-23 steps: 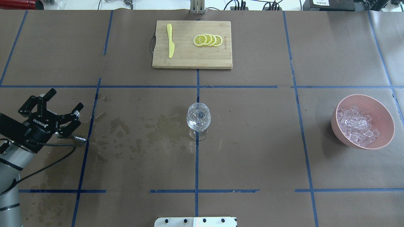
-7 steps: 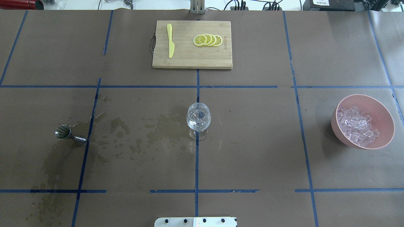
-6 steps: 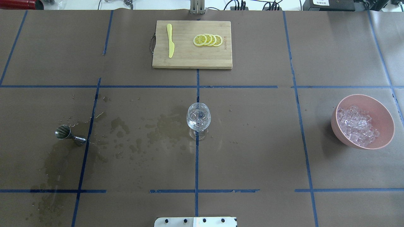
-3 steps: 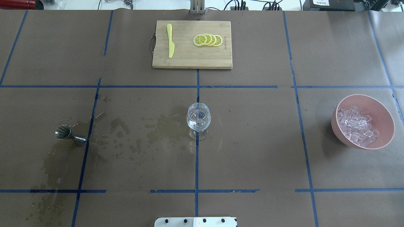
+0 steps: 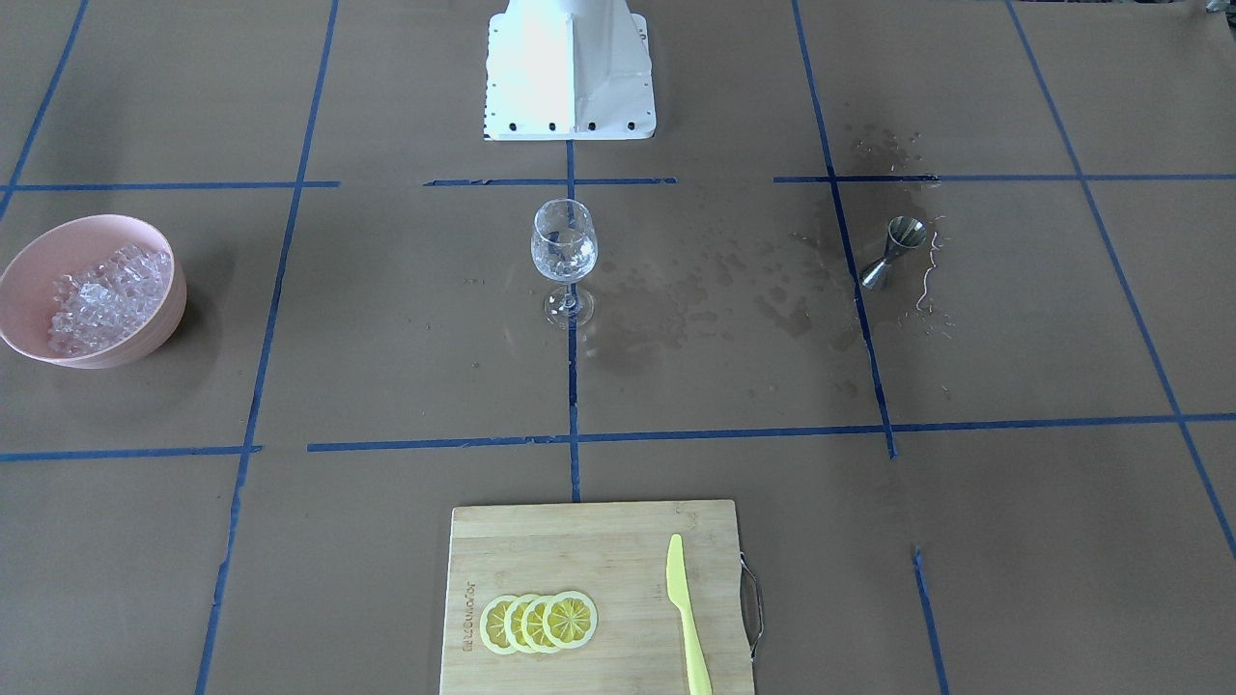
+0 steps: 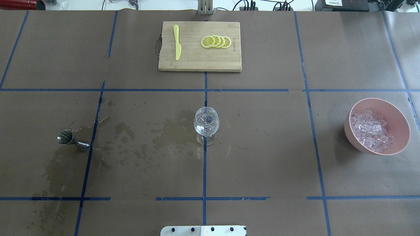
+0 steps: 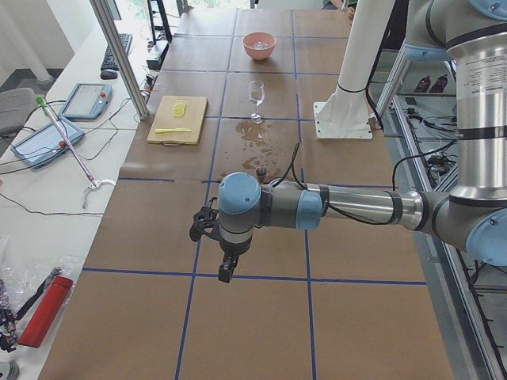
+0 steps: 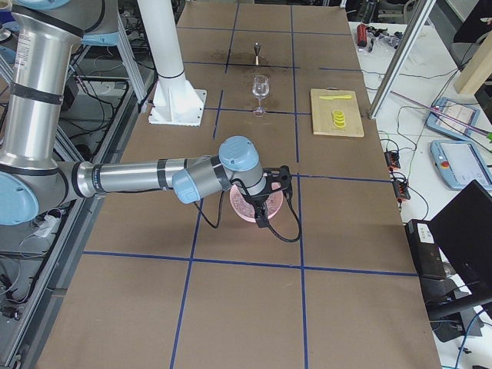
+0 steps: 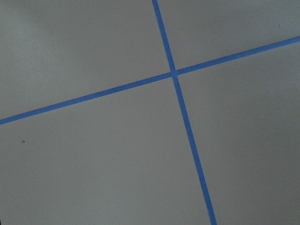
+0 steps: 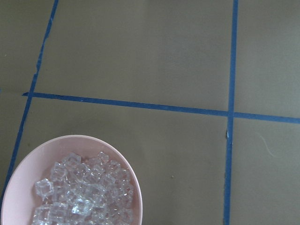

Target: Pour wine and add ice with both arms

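My right gripper should move down into the pink bowl next and grab an ice cube at the middle of the heap (image 5: pixel 93 291) (image 10: pixel 82 206).
A clear wine glass (image 6: pixel 206 125) stands upright at the table's middle, also in the front view (image 5: pixel 563 253). The ice (image 6: pixel 370 131) fills a pink bowl (image 6: pixel 400 119) at the right; the right wrist view shows the ice (image 10: pixel 82 192) low on the left. A steel jigger (image 6: pixel 73 140) stands at the left. My left gripper (image 7: pixel 210 237) shows only in the left side view, off past the jigger over a tape cross. My right gripper (image 8: pixel 265 204) shows only in the right side view, over the bowl (image 8: pixel 244 209). Both are open.
A wooden cutting board (image 6: pixel 197 62) at the back middle holds lemon slices (image 6: pixel 216 42) and a yellow knife (image 6: pixel 177 42). Wet stains (image 6: pixel 141 137) spread between jigger and glass. The white robot base (image 5: pixel 570 77) stands at the near edge.
3.3 s ago my open left gripper hung over the jigger in the overhead view; it has since left that view. Nothing has moved in the last second.
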Robot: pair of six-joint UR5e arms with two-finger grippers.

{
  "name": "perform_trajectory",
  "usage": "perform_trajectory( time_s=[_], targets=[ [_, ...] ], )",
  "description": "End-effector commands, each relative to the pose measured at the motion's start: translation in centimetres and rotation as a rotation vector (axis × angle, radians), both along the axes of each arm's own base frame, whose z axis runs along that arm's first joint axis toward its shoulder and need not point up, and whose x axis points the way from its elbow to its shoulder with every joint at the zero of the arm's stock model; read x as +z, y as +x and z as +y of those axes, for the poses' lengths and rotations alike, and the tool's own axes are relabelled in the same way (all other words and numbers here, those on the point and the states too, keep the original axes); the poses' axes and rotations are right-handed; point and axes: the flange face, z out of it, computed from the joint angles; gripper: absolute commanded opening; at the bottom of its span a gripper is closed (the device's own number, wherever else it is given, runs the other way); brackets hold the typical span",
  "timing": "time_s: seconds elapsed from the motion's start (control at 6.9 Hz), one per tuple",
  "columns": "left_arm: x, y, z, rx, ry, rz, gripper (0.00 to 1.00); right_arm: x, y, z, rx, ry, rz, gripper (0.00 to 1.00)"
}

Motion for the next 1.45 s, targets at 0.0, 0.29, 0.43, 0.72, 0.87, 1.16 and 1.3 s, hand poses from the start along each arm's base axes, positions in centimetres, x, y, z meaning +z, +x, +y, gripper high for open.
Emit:
perform_trajectory(
  time_s=[0.0,0.29,0.43,0.72,0.87,1.16,1.3],
  targets=[
    [-0.5,0.1,-0.1,-0.001,0.008,0.011,1.00,-0.6,-6.3,1.4,0.044,-0.014,-0.037,0.93],
    [-0.5,0.1,0.0,-0.001,0.010,0.011,1.00,-0.7,-12.2,1.7,0.032,0.017,0.026,0.87],
    [-0.6,0.1,0.0,-0.001,0.011,0.011,1.00,-0.7,-13.6,2.0,0.017,0.032,0.039,0.81],
    [-0.5,0.1,-0.1,0.000,0.017,0.010,1.00,-1.2,-16.2,2.1,-0.006,0.053,0.054,0.70],
    [-0.5,0.1,-0.1,0.000,0.017,0.010,1.00,-1.1,-17.6,2.1,-0.013,0.071,0.079,0.70],
    [-0.5,0.1,-0.1,0.000,0.016,0.010,1.00,-0.5,-18.6,2.6,-0.036,0.066,0.089,0.70],
    [-0.5,0.1,-0.1,0.002,0.017,0.010,1.00,0.1,-18.9,2.7,-0.044,0.059,0.096,0.69]
  ],
)
